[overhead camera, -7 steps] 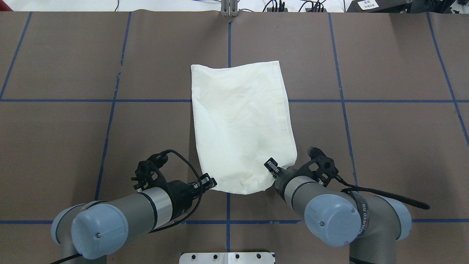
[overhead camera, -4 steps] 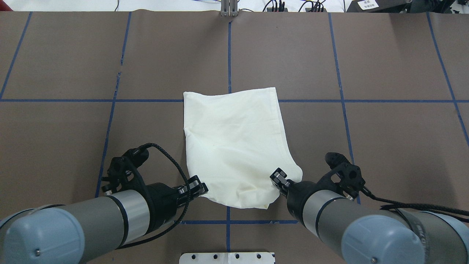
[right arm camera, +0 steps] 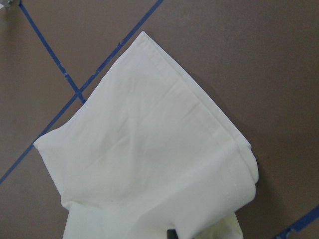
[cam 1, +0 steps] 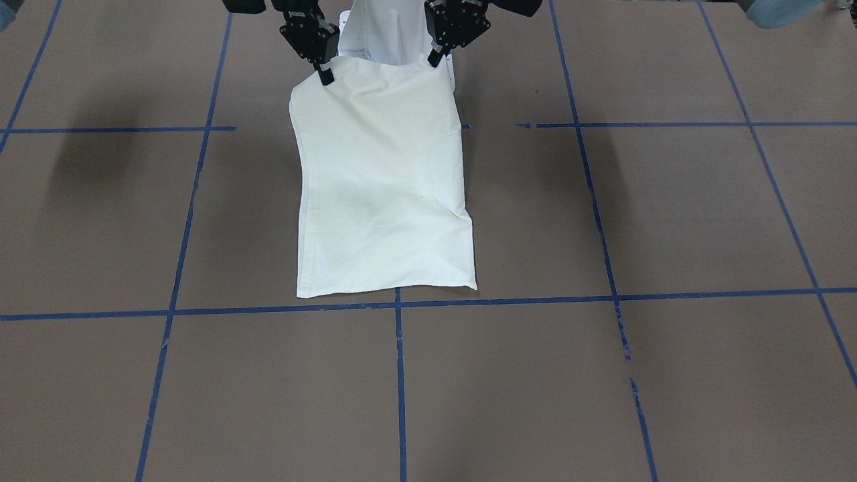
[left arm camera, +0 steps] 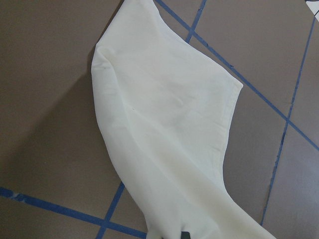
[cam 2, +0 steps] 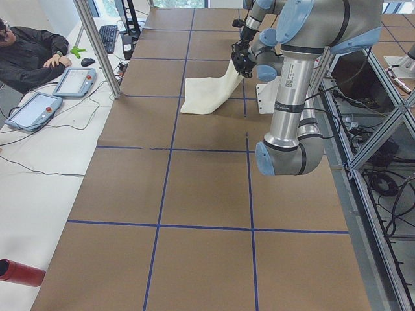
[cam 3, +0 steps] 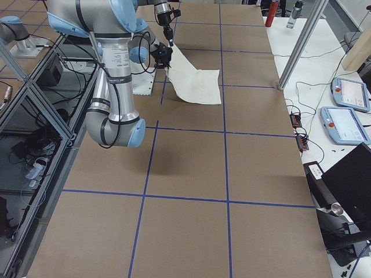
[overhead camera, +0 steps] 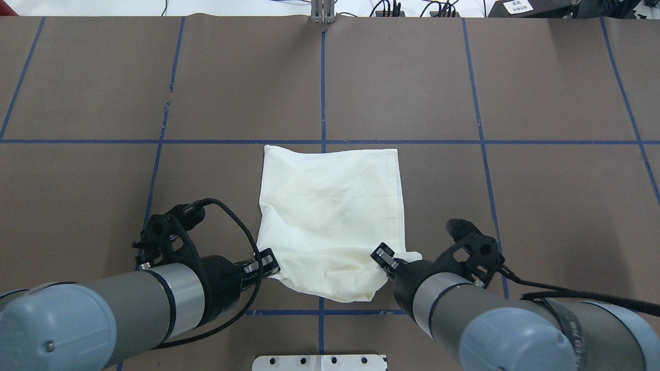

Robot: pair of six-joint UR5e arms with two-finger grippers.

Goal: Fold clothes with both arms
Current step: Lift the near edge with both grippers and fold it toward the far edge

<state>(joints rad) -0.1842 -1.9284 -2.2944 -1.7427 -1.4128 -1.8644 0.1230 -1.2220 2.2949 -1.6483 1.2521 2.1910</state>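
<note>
I need to let go of the shirt's lifted corner with my left gripper on the flat cloth (cam 1: 455, 236) (left arm camera: 114, 41), well short of its far corner.
The clothes are one folded cream shirt (overhead camera: 330, 216), plain side up, with no print showing. Its far edge lies on the table just short of a blue tape line, and its near edge is lifted. My left gripper (overhead camera: 268, 263) is shut on the near left corner. My right gripper (overhead camera: 384, 256) is shut on the near right corner. In the front-facing view the shirt (cam 1: 381, 187) slopes up to the left gripper (cam 1: 432, 60) and the right gripper (cam 1: 325, 75). Both wrist views show only cloth, the shirt (left arm camera: 169, 124) and the shirt (right arm camera: 154, 149), hanging down to the brown table.
The brown table (overhead camera: 515, 206) carries a grid of blue tape lines. A white mounting plate (overhead camera: 319, 362) sits at the robot's edge. A seated person (cam 2: 32, 55) and teach pendants (cam 2: 32, 110) are beyond the far side. A red bottle (cam 3: 274, 11) stands off the table.
Both arms have drawn back toward the robot's base, dragging the shirt with them. Its far edge slid from well beyond the cross tape line to just short of it. Both grips held.
</note>
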